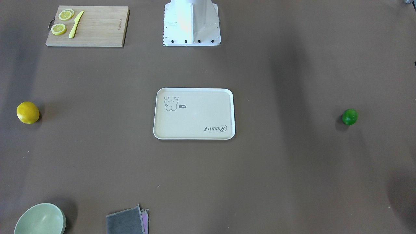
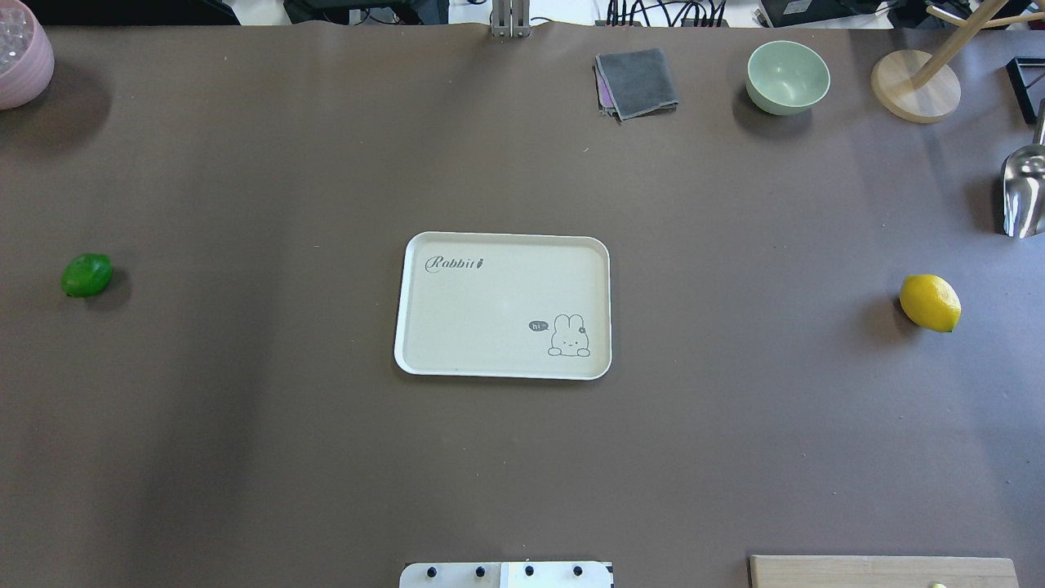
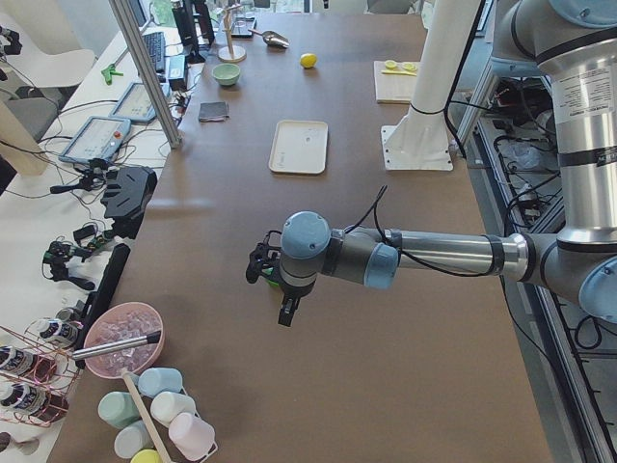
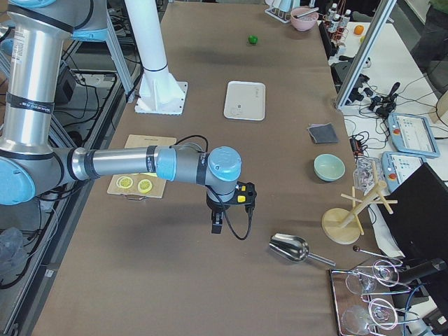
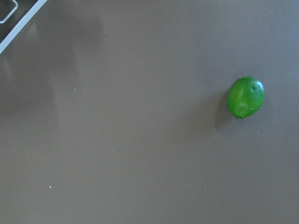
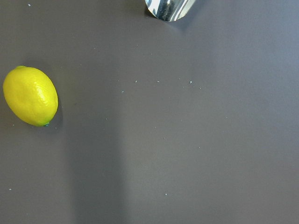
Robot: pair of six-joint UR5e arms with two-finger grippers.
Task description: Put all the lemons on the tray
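The green lemon's middle [image 1: 349, 116] [image 5: 245, 97] is the next place my left gripper needs to go to and close on, so that it can then carry the lemon over to the tray.
The bright yellow lemon [image 2: 930, 302] lies on the brown table far to the right of the tray [image 2: 490, 310]; it also shows in the right wrist view [image 6: 30, 96] at the left. The green lemon [image 2: 86, 274] lies far to the tray's left, and shows in the left wrist view [image 5: 245, 97] at the right. The tray holds nothing. My left gripper [image 3: 258, 268] hovers above the green lemon and my right gripper [image 4: 246, 194] above the yellow lemon. Both show only in the side views, so I cannot tell whether they are open or shut.
A wooden cutting board [image 1: 97, 29] with lemon slices and a yellow knife lies near the robot base [image 1: 191, 29]. At the far edge are a green bowl [image 2: 788, 77], a grey cloth [image 2: 637, 82], a wooden stand [image 2: 914, 86], a metal scoop [image 2: 1024, 196] and a pink bowl [image 2: 20, 61].
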